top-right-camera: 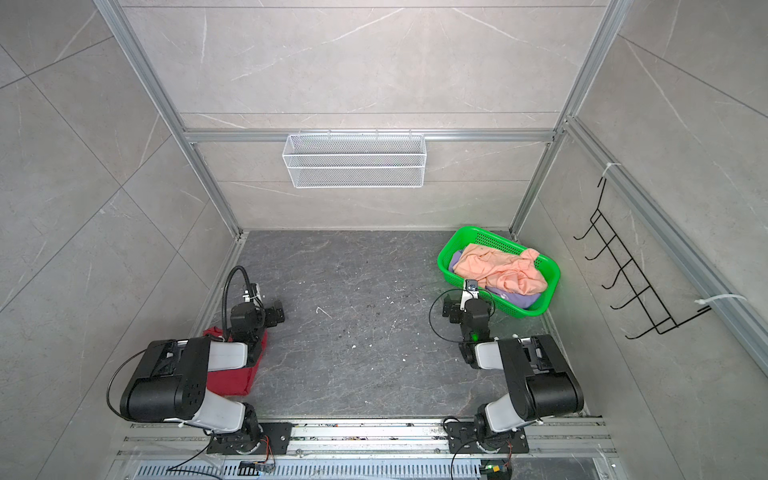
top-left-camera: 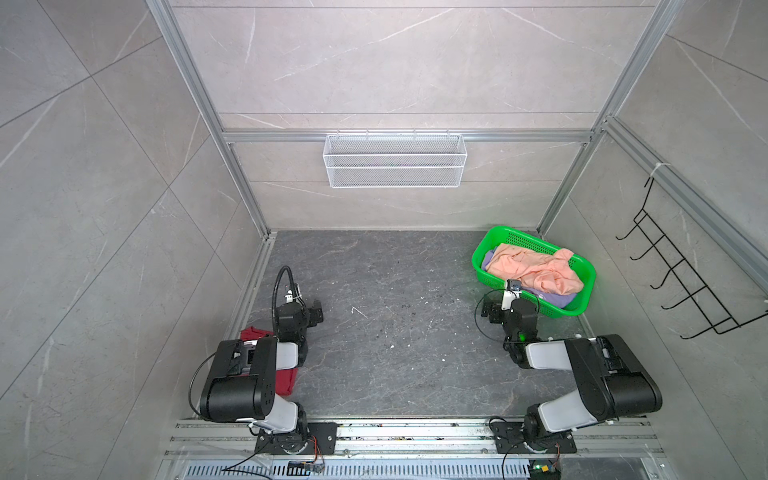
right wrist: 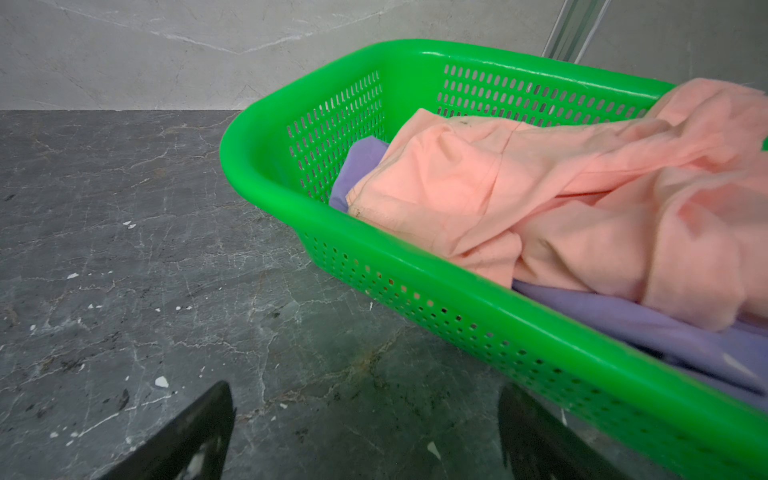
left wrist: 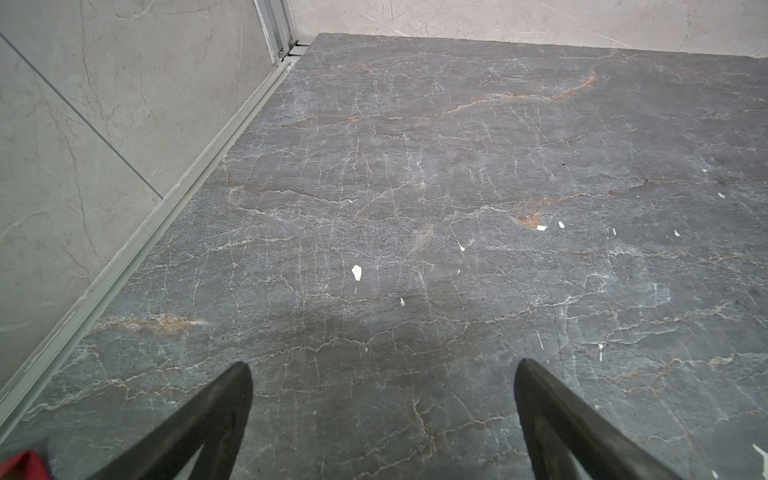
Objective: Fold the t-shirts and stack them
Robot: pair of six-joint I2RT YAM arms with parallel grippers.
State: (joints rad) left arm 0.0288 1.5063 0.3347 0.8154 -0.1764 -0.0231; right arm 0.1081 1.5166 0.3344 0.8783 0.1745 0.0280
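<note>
Next, my right gripper grabs the peach-orange t-shirt in the green basket by the middle [top-left-camera: 558, 269] [right wrist: 689, 182] of its bunched cloth.
A peach-orange t-shirt [top-left-camera: 532, 270] [top-right-camera: 498, 270] [right wrist: 582, 199] lies crumpled on top in the green basket [top-left-camera: 509, 230] [right wrist: 415, 282], with a lavender t-shirt [top-left-camera: 552, 299] [right wrist: 665, 328] under it. A dark red t-shirt [top-left-camera: 286, 378] [top-right-camera: 232, 378] lies on the table at the front left, mostly hidden under the left arm; a corner of it [left wrist: 20, 465] shows in the left wrist view. My left gripper [top-left-camera: 313, 311] [left wrist: 382, 365] is open over bare table. My right gripper [top-left-camera: 490, 309] [right wrist: 363, 386] is open, just outside the basket's near wall, and holds nothing.
The dark marble table [top-left-camera: 395, 332] is walled at the back and on both sides by grey panels with aluminium rails. A white wire basket [top-left-camera: 395, 160] hangs on the back wall, and a black hook rack [top-left-camera: 673, 274] on the right wall.
</note>
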